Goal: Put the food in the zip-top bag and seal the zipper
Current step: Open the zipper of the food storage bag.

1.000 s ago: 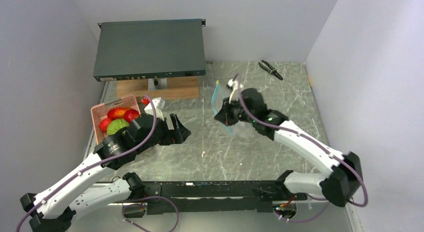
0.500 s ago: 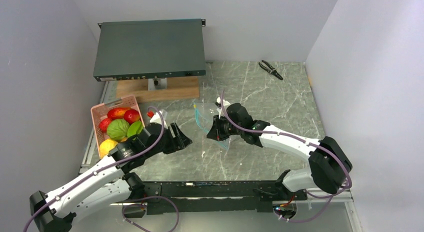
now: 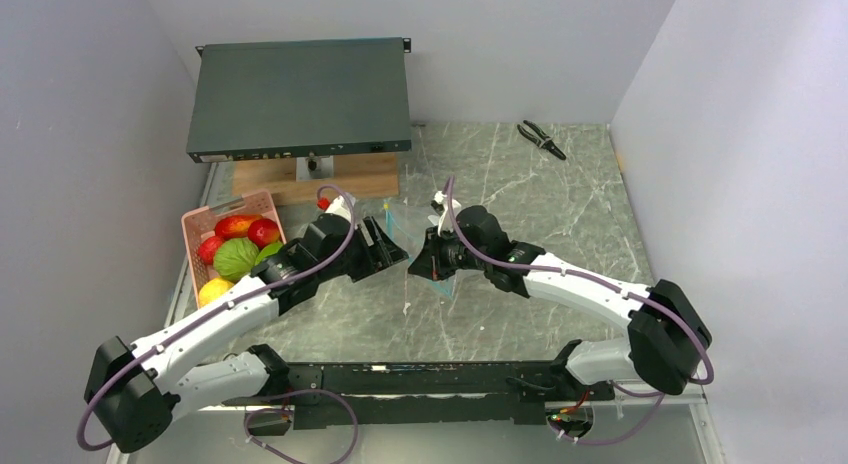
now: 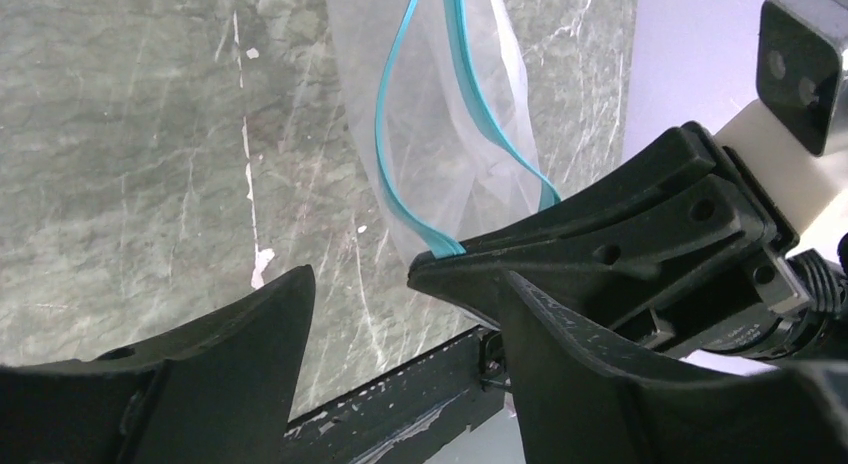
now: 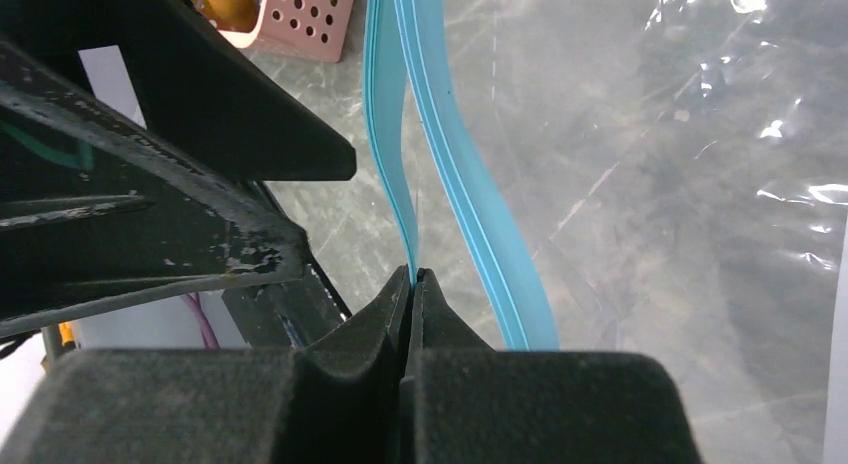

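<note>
I have the zipper side nearest my left gripper pinched in my right gripper, so next my right gripper passes that side over and takes the zipper's loose side (image 5: 500,264).
The clear zip-top bag (image 3: 443,282) hangs from my right gripper (image 3: 424,263), which is shut on one side of its teal zipper (image 5: 400,164). The zipper's two sides are parted, so the mouth gapes (image 4: 420,134). My left gripper (image 3: 388,247) is open and empty, right beside the bag's mouth, with its fingers (image 4: 240,354) either side of the right gripper's tip (image 4: 440,269). The food sits in the pink basket (image 3: 196,224): a red piece (image 3: 263,231), a round green one (image 3: 237,256), a yellow one (image 3: 212,290) and an orange-red one (image 3: 234,224).
A dark flat box (image 3: 300,96) on a wooden block (image 3: 330,176) stands at the back left. Black pliers (image 3: 541,138) lie at the back right. White walls close in on both sides.
My left gripper has swung from beside the basket rightward and up to the bag's mouth. My right gripper has brought the bag down and left, then nearly stopped.
</note>
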`<state>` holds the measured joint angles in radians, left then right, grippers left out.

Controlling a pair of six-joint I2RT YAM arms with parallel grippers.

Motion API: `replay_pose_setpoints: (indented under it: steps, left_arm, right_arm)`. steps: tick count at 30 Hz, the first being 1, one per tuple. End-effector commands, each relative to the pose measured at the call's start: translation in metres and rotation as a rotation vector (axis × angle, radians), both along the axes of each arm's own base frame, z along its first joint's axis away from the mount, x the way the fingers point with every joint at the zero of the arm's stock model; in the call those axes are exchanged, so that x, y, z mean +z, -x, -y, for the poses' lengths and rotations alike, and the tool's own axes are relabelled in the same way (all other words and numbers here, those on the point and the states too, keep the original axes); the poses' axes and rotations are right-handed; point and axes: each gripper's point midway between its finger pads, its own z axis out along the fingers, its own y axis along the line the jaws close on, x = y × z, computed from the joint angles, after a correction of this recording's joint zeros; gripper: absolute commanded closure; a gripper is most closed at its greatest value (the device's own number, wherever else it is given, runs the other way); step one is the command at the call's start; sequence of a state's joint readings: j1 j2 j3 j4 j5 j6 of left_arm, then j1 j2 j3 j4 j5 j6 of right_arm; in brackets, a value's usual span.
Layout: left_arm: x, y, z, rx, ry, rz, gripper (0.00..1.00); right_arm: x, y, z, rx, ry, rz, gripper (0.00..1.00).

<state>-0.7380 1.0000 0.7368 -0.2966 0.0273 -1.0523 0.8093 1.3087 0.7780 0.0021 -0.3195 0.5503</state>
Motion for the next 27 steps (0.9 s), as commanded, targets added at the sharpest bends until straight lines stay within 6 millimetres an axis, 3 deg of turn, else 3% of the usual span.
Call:
replay_pose_setpoints:
  steps: [1,13,21,24,27]
  left_arm:
    - [0.023,-0.015,0.012,0.007,0.079,0.065,0.30]
    - [-0.002,-0.026,0.024,-0.037,0.018,0.056,0.53]
    - [-0.003,-0.020,0.020,-0.063,0.025,0.092,0.81]
    - [-0.004,-0.015,0.016,-0.067,0.022,0.096,0.94]
    - [-0.003,-0.011,0.013,-0.071,0.028,0.104,0.99]
  right_arm:
    - [0.030,-0.001,-0.009,0.010,-0.080,0.062,1.00]
    - [0.032,0.006,-0.011,0.022,-0.086,0.069,1.00]
    - [0.030,0.012,-0.011,0.026,-0.014,0.091,1.00]
    - [0.035,0.017,-0.012,0.033,0.020,0.100,0.85]
    - [0.046,0.021,-0.011,0.023,0.050,0.125,0.64]
